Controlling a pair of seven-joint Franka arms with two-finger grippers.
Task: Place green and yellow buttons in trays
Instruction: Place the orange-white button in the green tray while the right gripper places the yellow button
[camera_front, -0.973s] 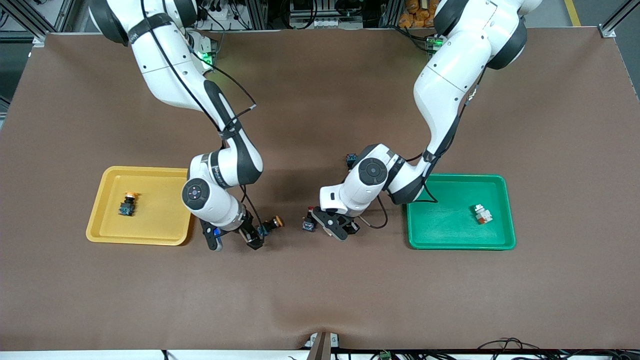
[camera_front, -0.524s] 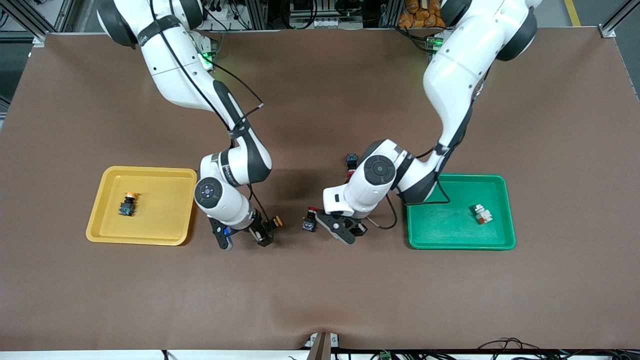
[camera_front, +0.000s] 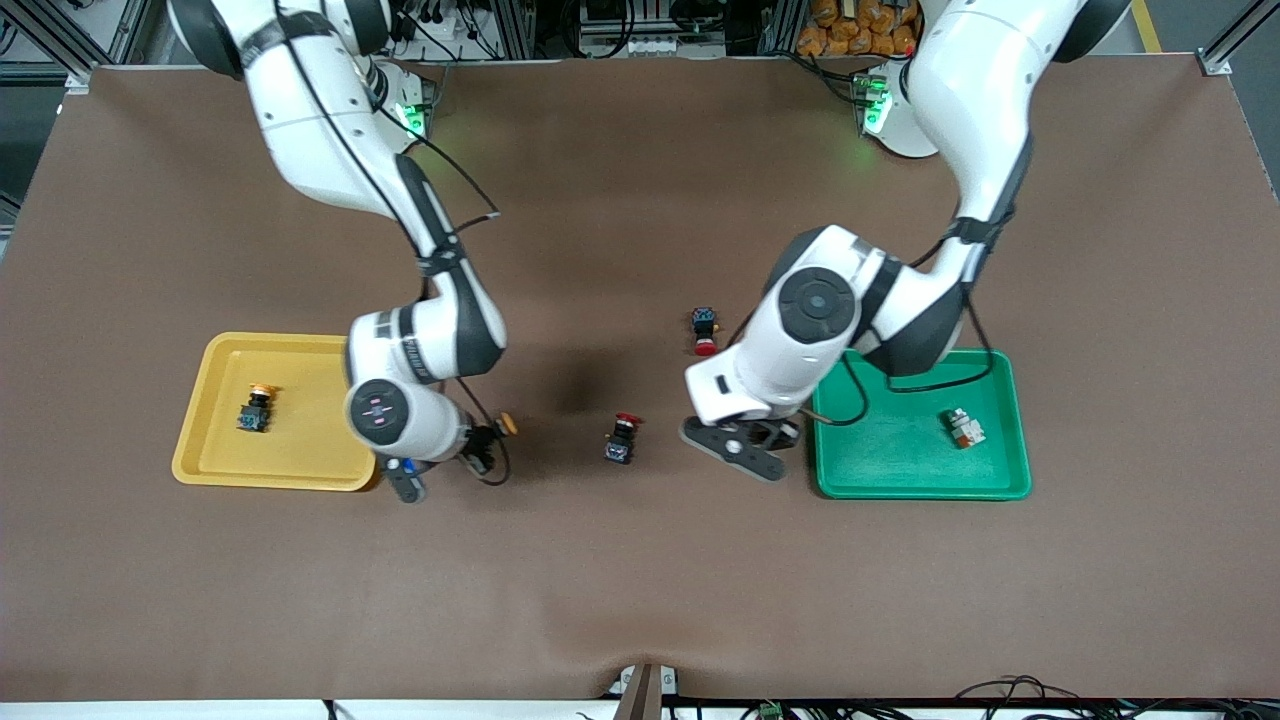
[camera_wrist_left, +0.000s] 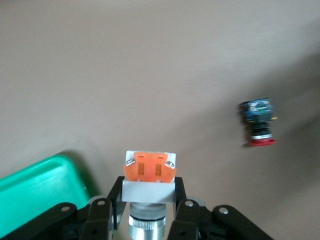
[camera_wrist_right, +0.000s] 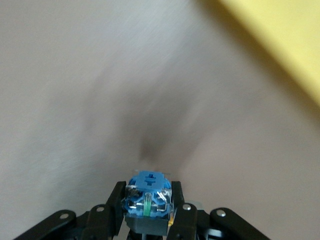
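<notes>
The robot's left gripper needs to release the white-bodied button, now just off the green tray's rim, in the middle of the green tray (camera_front: 917, 421), next to the white button.
My right gripper (camera_wrist_right: 149, 202) is shut on a dark-bodied yellow button (camera_wrist_right: 148, 199), blue end outward. It hangs over the table beside the yellow tray (camera_front: 300, 470), and the orange-yellow cap (camera_front: 508, 424) shows at the right gripper (camera_front: 485, 448). My left gripper (camera_wrist_left: 149, 202) is shut on a white-bodied button with an orange patch (camera_wrist_left: 149, 171). It is just off the rim of the green tray (camera_front: 900, 480), where the left gripper (camera_front: 748, 452) and hand hide that button. One yellow-capped button (camera_front: 255, 408) lies in the yellow tray. A white button (camera_front: 965, 428) lies in the green tray.
Two dark buttons with red caps lie on the brown mat between the arms: one (camera_front: 622, 438) mid-table, the other (camera_front: 705, 330) farther from the front camera. The left wrist view shows a red-capped button (camera_wrist_left: 257, 122) and a green tray corner (camera_wrist_left: 40, 192).
The right gripper shut on the yellow-capped button and carried it toward the yellow tray. The left arm carried its white button away from the red-capped button, toward the green tray.
</notes>
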